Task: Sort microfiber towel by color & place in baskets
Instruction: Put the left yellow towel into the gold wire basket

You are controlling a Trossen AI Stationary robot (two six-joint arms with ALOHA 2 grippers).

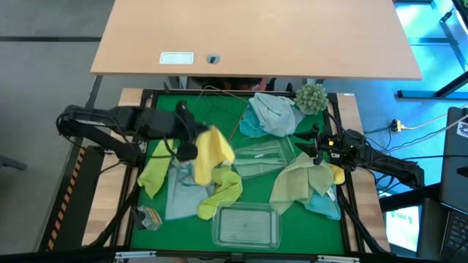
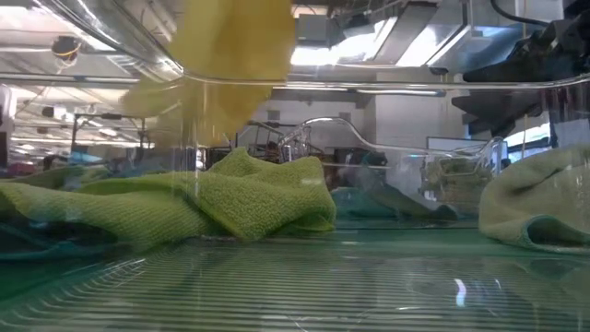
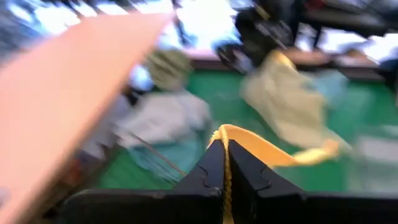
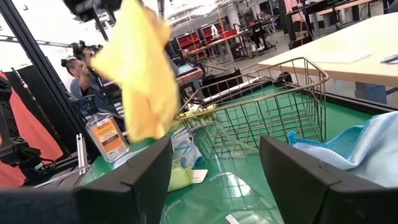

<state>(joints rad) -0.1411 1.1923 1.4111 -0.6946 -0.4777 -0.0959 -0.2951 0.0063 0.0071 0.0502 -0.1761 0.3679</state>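
The left gripper needs to release the yellow towel inside the brown wire basket [image 1: 216, 133], toward the light blue towel.
My left gripper [image 1: 189, 148] is over the middle of the mat, shut on a yellow towel [image 1: 213, 153] that hangs lifted, also visible in the right wrist view [image 4: 140, 74] and the low view [image 2: 230, 65]. My right gripper [image 4: 214, 180] is open and waits at the mat's right side [image 1: 313, 143]. A light blue towel [image 1: 270, 113] lies heaped by the brown wire basket [image 4: 267, 106]. Lime green towels [image 1: 223, 190] [image 1: 153, 175], a pale green towel [image 1: 300, 183] and a teal one [image 1: 322, 203] lie on the mat. Two clear tubs [image 1: 245, 225] [image 1: 263, 157] stand on it. My left gripper pinches the yellow towel by a fold at its upper edge [image 3: 231, 132] between the two shut fingers [image 3: 208, 171]. The towel is lifted clear of the mat and hangs slack below the fingers [image 4: 146, 106]. One layer or several, I cannot tell.
A grey-green fuzzy ball plant [image 1: 311, 97] sits at the far right corner of the green mat [image 1: 219, 124]. A small bottle with an orange label [image 4: 106, 134] stands near the left edge. A wooden table [image 1: 256, 33] lies beyond. A person [image 4: 74, 74] shows in the room behind.
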